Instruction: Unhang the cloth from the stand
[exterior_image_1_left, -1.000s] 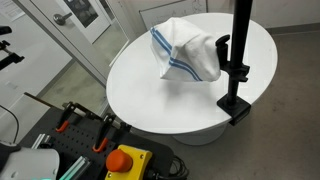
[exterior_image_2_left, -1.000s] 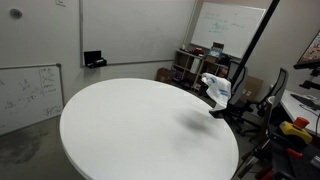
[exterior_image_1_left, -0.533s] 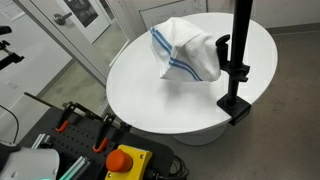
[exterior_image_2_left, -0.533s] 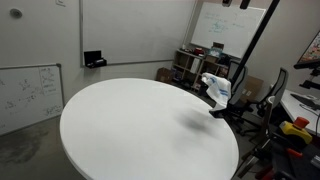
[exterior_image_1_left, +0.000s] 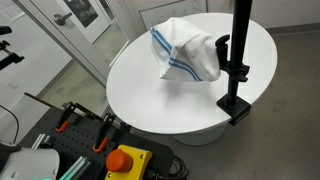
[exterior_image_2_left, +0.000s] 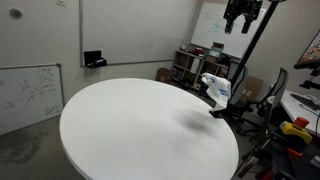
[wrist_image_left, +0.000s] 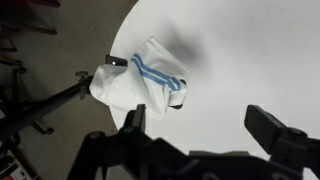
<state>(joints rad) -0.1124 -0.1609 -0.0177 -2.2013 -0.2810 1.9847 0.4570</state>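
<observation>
I will close my gripper on the cloth's top fold (exterior_image_1_left: 174, 30) (wrist_image_left: 160, 83) next to the blue stripes, where the cloth hangs over the arm of the stand.
The cloth (exterior_image_1_left: 184, 50), a white towel with thin blue stripes, hangs draped over the arm of the black stand (exterior_image_1_left: 238, 60) on the round white table (exterior_image_1_left: 150, 95). The stand's base sits at the table's edge. The cloth (exterior_image_2_left: 215, 87) and the slanted stand pole (exterior_image_2_left: 255, 42) also show at the table's far side. My gripper (exterior_image_2_left: 240, 15) is high above them, at the top of that view. In the wrist view the gripper (wrist_image_left: 205, 128) is open and empty, well above the cloth (wrist_image_left: 135, 85) and the stand (wrist_image_left: 50, 105).
A cart with a red stop button (exterior_image_1_left: 124, 159) and orange clamps stands near the table's edge. Whiteboards (exterior_image_2_left: 28, 95) line the walls. A shelf with clutter (exterior_image_2_left: 190, 62) stands behind the table. A door (exterior_image_1_left: 75, 20) is at the back.
My gripper has come down into the top of an exterior view, above the stand. The cloth and stand have not moved.
</observation>
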